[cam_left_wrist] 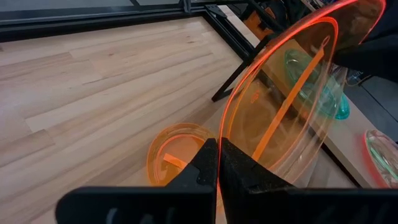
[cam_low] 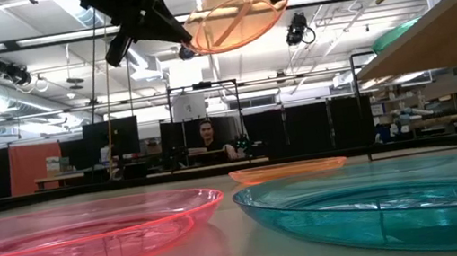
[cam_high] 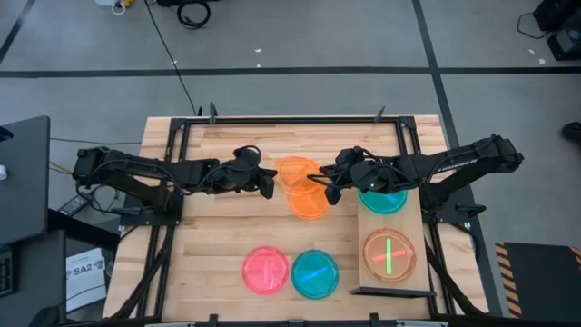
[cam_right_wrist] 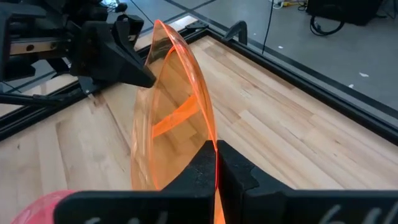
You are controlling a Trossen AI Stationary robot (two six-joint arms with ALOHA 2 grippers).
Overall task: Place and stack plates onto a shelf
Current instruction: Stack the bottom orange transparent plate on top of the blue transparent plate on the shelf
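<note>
I will release the lifted orange plate from my right gripper onto the teal plate on the shelf (cam_high: 382, 192).
An orange plate (cam_high: 294, 170) hangs in the air over the table's middle, held between both grippers. My left gripper (cam_high: 270, 188) is shut on its left rim and my right gripper (cam_high: 327, 189) is shut on its right rim. A second orange plate (cam_high: 310, 203) lies flat on the table just below. A pink plate (cam_high: 265, 270) and a teal plate (cam_high: 314, 273) lie flat near the table's near edge. The shelf (cam_high: 407, 227) stands at the right, carrying a teal plate (cam_high: 382, 199) and a pinkish-orange plate (cam_high: 388, 254) with a green stripe. My left gripper pinches the lifted orange plate's rim (cam_left_wrist: 222, 134) between its two shut fingers, slanting down from the table's left. The plate is lifted clear, tilted in the low view. My right gripper pinches the opposite rim (cam_right_wrist: 211, 134) between its two fingers, slanting down from the table's right. The plate (cam_low: 235, 16) spans the gap between both grippers.
The shelf's board (cam_low: 432, 29) stands raised above the table on a black frame. A black metal frame (cam_high: 272, 119) runs round the table's far edge and sides. Bare wood lies on the table's left part (cam_high: 204, 245). A person (cam_low: 207, 136) sits far behind the table.
</note>
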